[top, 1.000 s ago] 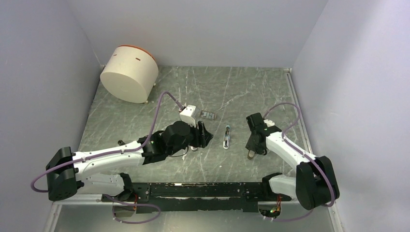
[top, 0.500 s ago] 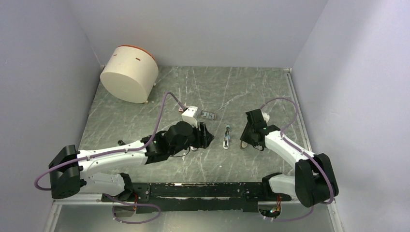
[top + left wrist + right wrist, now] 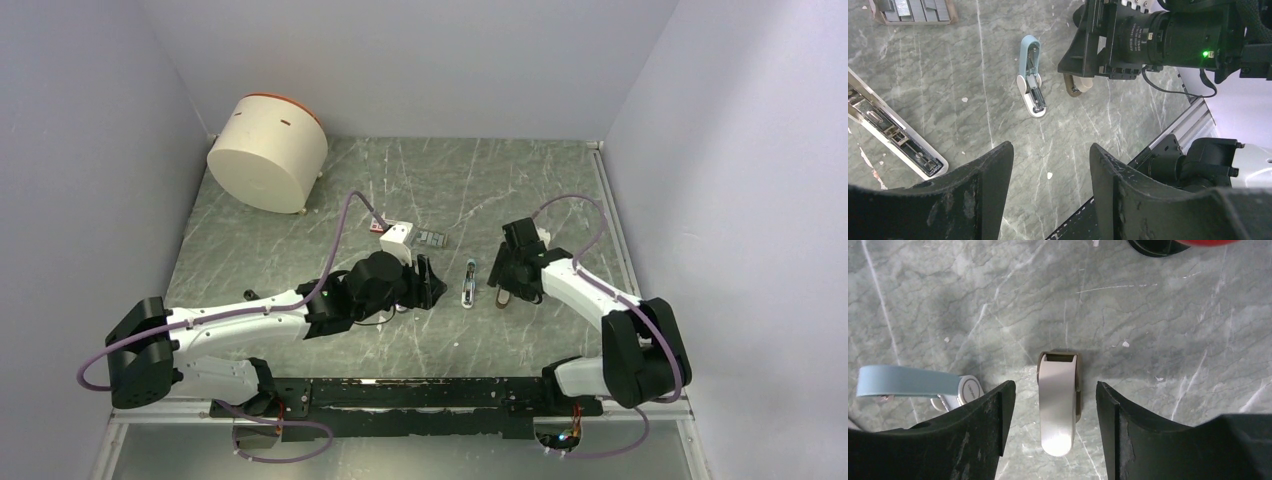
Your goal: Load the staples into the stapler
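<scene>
The small beige stapler is lying past the light-blue stapler from my left gripper, so my right gripper will grab the beige stapler's end [image 3: 1057, 444] and bring it over.
The stapler, a long white bar lying open with its metal channel showing [image 3: 895, 137], lies at the left of the left wrist view; my left arm hides it in the top view. A red box corner [image 3: 377, 226] shows behind the left wrist camera. An open tray of grey staples [image 3: 913, 10] [image 3: 432, 238] lies beyond. My left gripper [image 3: 1048, 150] [image 3: 427, 280] is open and empty above the table. My right gripper [image 3: 1054, 385] [image 3: 505, 290] is open, its fingers on either side of a small beige and brown stapler [image 3: 1058, 405] that lies on the table.
A small light-blue and white stapler [image 3: 468, 283] [image 3: 1031, 75] [image 3: 913, 382] lies between the two grippers. A large round white container [image 3: 267, 150] stands at the back left. Walls close in the table on three sides.
My right gripper has moved left and farther back toward the small blue stapler, and the beige and brown stapler has shifted too. My left arm has edged slightly right.
</scene>
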